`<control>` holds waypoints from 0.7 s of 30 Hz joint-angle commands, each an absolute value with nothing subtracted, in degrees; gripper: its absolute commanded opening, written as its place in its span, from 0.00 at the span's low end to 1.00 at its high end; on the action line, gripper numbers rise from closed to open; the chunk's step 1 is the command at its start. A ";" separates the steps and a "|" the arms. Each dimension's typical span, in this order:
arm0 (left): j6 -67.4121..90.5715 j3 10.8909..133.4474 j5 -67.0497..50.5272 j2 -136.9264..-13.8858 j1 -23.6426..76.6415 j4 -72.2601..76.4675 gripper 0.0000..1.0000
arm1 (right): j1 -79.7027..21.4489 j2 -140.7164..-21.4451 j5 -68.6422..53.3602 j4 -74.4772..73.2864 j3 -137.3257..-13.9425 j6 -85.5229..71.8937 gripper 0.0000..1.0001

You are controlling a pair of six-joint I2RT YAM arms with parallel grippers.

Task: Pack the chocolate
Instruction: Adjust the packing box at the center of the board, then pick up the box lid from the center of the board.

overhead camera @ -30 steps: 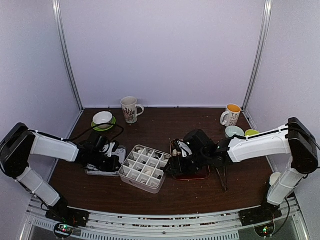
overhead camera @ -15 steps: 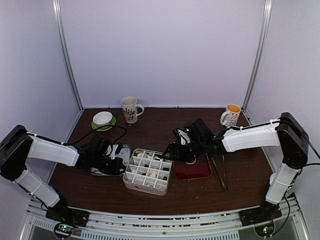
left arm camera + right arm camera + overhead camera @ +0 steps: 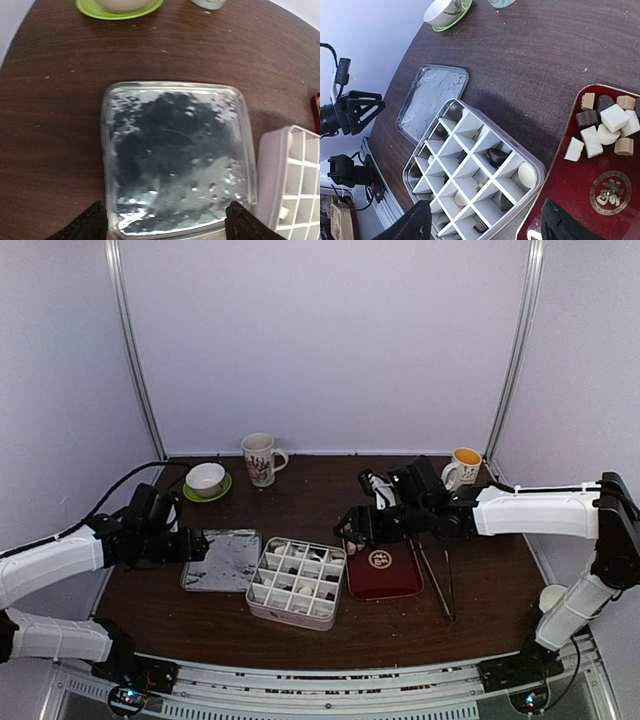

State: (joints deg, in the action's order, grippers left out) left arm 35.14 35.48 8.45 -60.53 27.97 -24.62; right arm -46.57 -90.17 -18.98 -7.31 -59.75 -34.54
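The robot's left gripper needs to grab the silver metal lid by the middle of its side edge [image 3: 188, 568] [image 3: 106, 172] farthest from the white divided box.
Loose chocolate [image 3: 605, 122], in dark, tan and cream pieces, is heaped at the far corner of the dark-red tray [image 3: 570, 200] [image 3: 383, 575]. A few more pieces, among them a cream round [image 3: 527, 175], lie in cells of the white divided box [image 3: 470, 175] [image 3: 295, 582]. The silver metal lid [image 3: 175, 155] [image 3: 222, 560] lies flat on the table, left of the box. My left gripper [image 3: 167, 227] [image 3: 195, 545] hovers open at the lid's near edge with nothing in it. Open and empty as well, my right gripper [image 3: 485, 225] [image 3: 352, 532] hangs over the box and the tray's edge.
Metal tongs [image 3: 440, 575] lie right of the tray. At the back stand a white bowl on a green saucer [image 3: 206, 480], a patterned mug [image 3: 259, 458] and a yellow-lined mug [image 3: 463, 470]. A white cup [image 3: 550, 597] sits by the right arm's base.
My left gripper has opened, let go of the box and drawn back to the left. My right arm rose from the tray and moved back. The box now sits squarer.
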 commanded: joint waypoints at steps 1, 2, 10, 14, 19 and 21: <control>30.58 38.25 14.47 -60.24 21.68 -31.04 0.89 | -46.29 -88.09 -16.44 -9.89 -60.14 -30.98 0.75; 29.84 38.82 14.85 -61.06 19.93 -31.31 0.88 | -46.26 -87.84 -16.62 -9.94 -60.28 -30.68 0.75; 27.21 43.88 13.43 -73.78 16.41 -31.27 0.65 | -45.97 -86.74 -17.99 -10.31 -60.80 -29.89 0.75; 27.63 44.77 13.15 -78.79 16.33 -30.83 0.51 | -45.99 -85.72 -17.38 -9.92 -59.64 -29.66 0.75; 28.63 46.02 11.91 -84.90 16.39 -30.93 0.36 | -45.89 -84.98 -17.35 -9.61 -58.64 -29.73 0.75; 28.84 46.58 11.40 -86.96 16.38 -31.11 0.33 | -45.88 -84.67 -17.23 -9.56 -58.42 -29.63 0.75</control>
